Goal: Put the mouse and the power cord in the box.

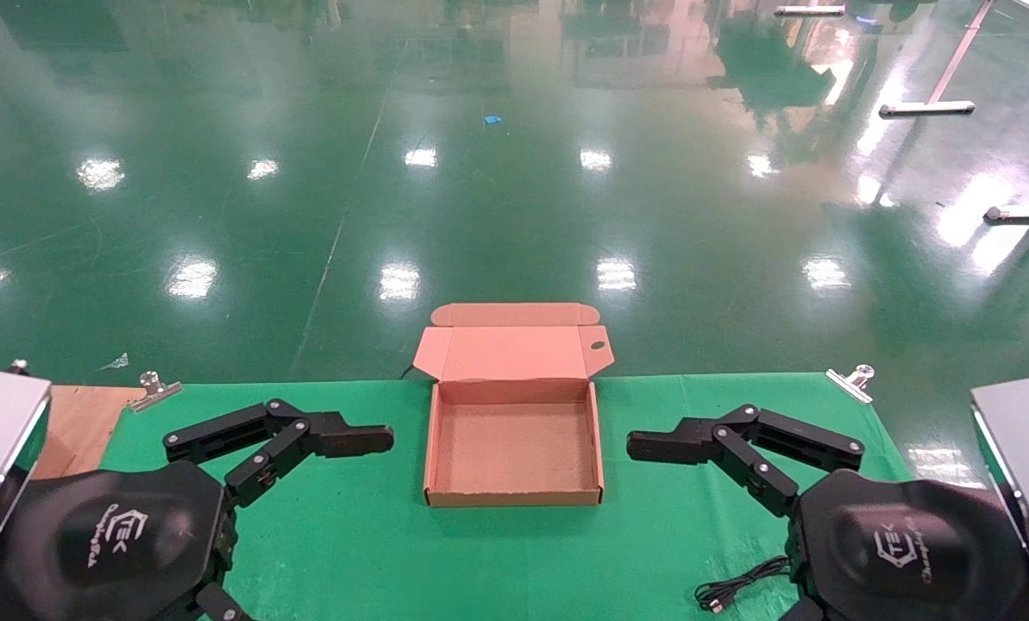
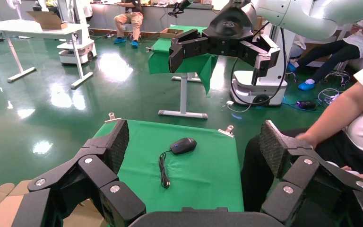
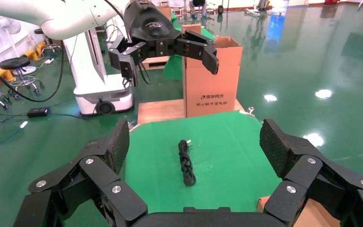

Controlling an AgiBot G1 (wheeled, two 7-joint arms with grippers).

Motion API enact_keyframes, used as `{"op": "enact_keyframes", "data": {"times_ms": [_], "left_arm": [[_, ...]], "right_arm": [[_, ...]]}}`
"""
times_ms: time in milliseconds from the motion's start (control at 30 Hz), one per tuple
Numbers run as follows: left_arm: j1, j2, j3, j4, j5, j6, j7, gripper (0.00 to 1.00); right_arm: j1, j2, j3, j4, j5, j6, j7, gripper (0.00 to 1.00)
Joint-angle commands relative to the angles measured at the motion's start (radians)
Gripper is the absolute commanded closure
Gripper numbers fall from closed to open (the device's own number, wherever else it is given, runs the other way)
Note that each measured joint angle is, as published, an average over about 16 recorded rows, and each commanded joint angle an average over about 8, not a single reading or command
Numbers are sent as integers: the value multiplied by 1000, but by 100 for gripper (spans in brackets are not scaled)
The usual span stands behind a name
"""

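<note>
Next, my right gripper grabs the middle of the mouse's bundled cable (image 1: 759, 573) and leaves the looped end with the USB plug sticking out.
The box (image 1: 514, 498) lies open in the middle of the green cloth, its lid (image 1: 514, 354) folded back and nothing inside. The black mouse (image 2: 183, 145) rests on the cloth to the right of the box, its cable (image 2: 163, 170) trailing beside it. In the head view only that cable (image 1: 738, 593) shows, below the right gripper. The power cord (image 3: 185, 163) lies bundled on the cloth left of the box. My left gripper (image 2: 194, 137) hovers open above the cord's side, one finger (image 1: 354, 440) pointing at the box. My right gripper (image 3: 194, 135) hovers open above the mouse's side.
A tall printed carton (image 3: 212, 80) stands on a wooden board (image 3: 160, 109) beyond the cloth's left edge. Metal clips (image 1: 153, 390) (image 1: 850, 381) pin the cloth's far corners. A seated person (image 2: 354, 123) is close to the table's right side.
</note>
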Motion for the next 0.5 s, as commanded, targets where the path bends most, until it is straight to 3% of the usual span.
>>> {"op": "enact_keyframes", "data": {"times_ms": [33, 500], "left_arm": [[0, 0, 0, 0, 0, 0, 0, 0], [0, 0, 0, 0, 0, 0, 0, 0]], "right_arm": [[0, 0, 0, 0, 0, 0, 0, 0], [0, 0, 0, 1, -1, 0, 0, 0]]}}
